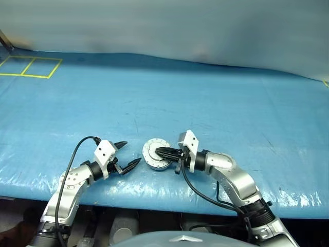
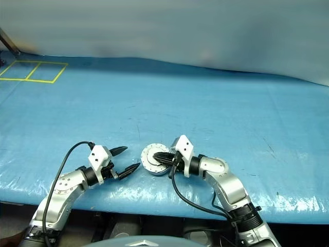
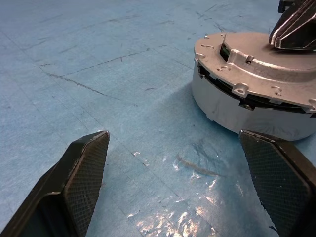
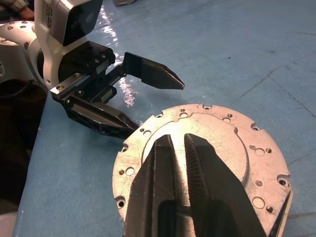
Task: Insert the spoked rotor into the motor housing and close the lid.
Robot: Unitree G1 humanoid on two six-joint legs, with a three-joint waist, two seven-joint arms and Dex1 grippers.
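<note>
A dark gap separates the lid from the motor housing under the right gripper's closed fingers, so next the right gripper opens and grips the raised disc's sides [image 4: 213, 129].
The motor housing [image 1: 156, 164], a round silver cup, stands on the blue table near its front edge. The lid [image 4: 217, 143] lies flat on top of it, pale outer face up, with a dark seam around the rim [image 3: 232, 91]. My right gripper [image 4: 178, 138] reaches in from the right. Its two fingers lie side by side on the lid with a narrow gap and nothing between them. My left gripper [image 1: 132, 153] hovers just left of the housing, open wide and empty, with its fingers [image 3: 84, 168] spread toward the housing wall. The spoked rotor is hidden.
A wrinkled blue sheet covers the table [image 1: 205, 92]. Yellow tape squares [image 1: 31, 67] mark the far left corner. The front edge [image 1: 154, 198] runs close below both grippers. A pale wall rises behind the table.
</note>
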